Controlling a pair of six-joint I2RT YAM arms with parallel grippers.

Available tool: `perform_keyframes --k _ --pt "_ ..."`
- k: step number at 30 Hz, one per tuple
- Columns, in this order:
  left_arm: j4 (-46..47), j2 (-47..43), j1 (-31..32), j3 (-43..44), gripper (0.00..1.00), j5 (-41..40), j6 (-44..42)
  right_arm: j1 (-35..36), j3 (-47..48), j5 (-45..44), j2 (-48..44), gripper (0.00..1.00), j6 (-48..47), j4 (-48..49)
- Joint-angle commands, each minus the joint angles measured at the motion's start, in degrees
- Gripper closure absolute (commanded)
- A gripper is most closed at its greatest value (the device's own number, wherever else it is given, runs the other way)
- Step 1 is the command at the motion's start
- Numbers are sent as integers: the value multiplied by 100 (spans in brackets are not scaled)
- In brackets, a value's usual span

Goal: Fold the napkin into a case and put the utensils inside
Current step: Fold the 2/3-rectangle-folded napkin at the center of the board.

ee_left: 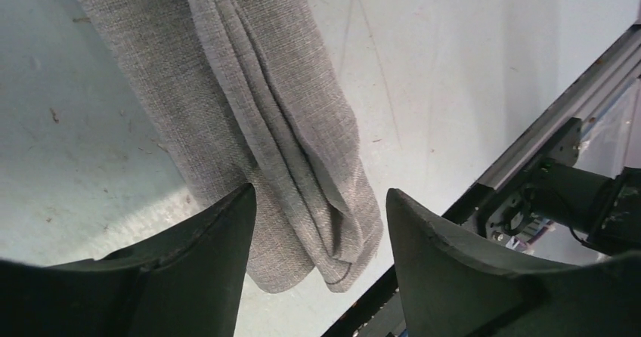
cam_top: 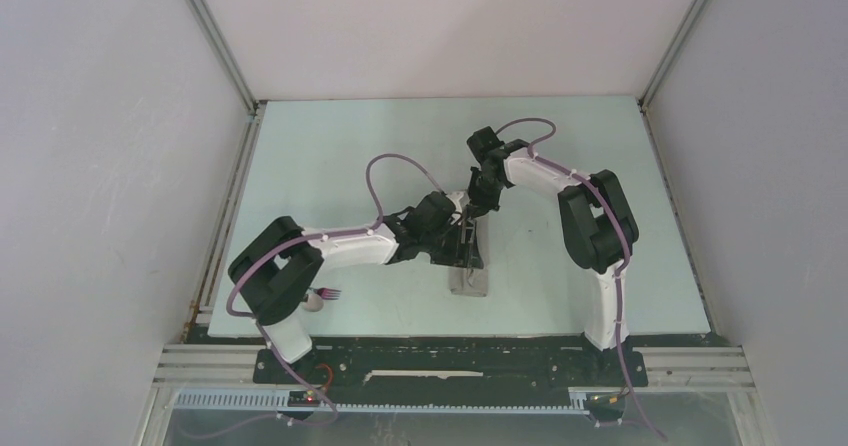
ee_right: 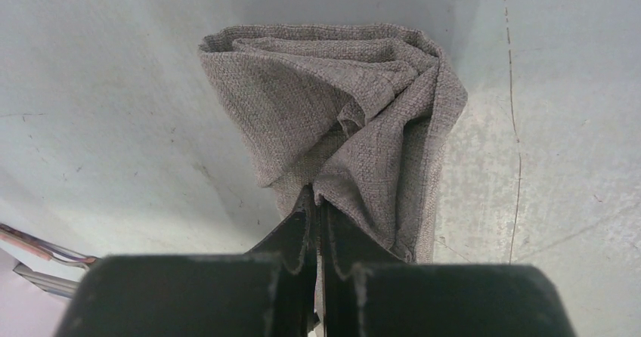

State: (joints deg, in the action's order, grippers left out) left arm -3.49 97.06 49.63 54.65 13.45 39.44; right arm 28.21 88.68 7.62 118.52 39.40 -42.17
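The napkin's far end bunches around the pinched fold, so next I open my right gripper and take the far end closer to the napkin's open side edge (ee_right: 253,142).
The light-grey napkin (cam_top: 470,271) lies on the table as a narrow, layered strip. My right gripper (ee_right: 316,198) is shut on a raised fold at the napkin's (ee_right: 332,103) far end, and the cloth bunches up in front of it. My left gripper (ee_left: 321,193) is open, with its fingers (ee_left: 204,261) on either side of the napkin's (ee_left: 249,88) near end, just above it. In the top view the two grippers meet over the strip, left (cam_top: 458,241) and right (cam_top: 482,204). The fork (cam_top: 328,293) and the pale spoon bowl (cam_top: 312,304) lie by the left arm's base, partly hidden by it.
The table (cam_top: 350,146) is a pale mat with white walls on three sides. A metal rail (ee_left: 544,133) runs along its near edge, close to the napkin's end. Purple cables (cam_top: 385,166) loop over both arms.
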Motion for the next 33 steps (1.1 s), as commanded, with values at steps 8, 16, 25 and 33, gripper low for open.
perform_keyframes --k 8,16,25,33 --pt "48 439 -168 389 54 -88 -326 62 181 232 -24 100 63 172" --pt "714 118 -389 -480 100 -265 -130 71 111 517 -24 100 -125 341" --pt "1644 135 -531 -1302 100 -122 147 19 -127 996 -532 50 -406 668" --pt "1812 164 -550 -1439 100 -28 196 -198 -1267 1167 -1751 23 -402 1330"
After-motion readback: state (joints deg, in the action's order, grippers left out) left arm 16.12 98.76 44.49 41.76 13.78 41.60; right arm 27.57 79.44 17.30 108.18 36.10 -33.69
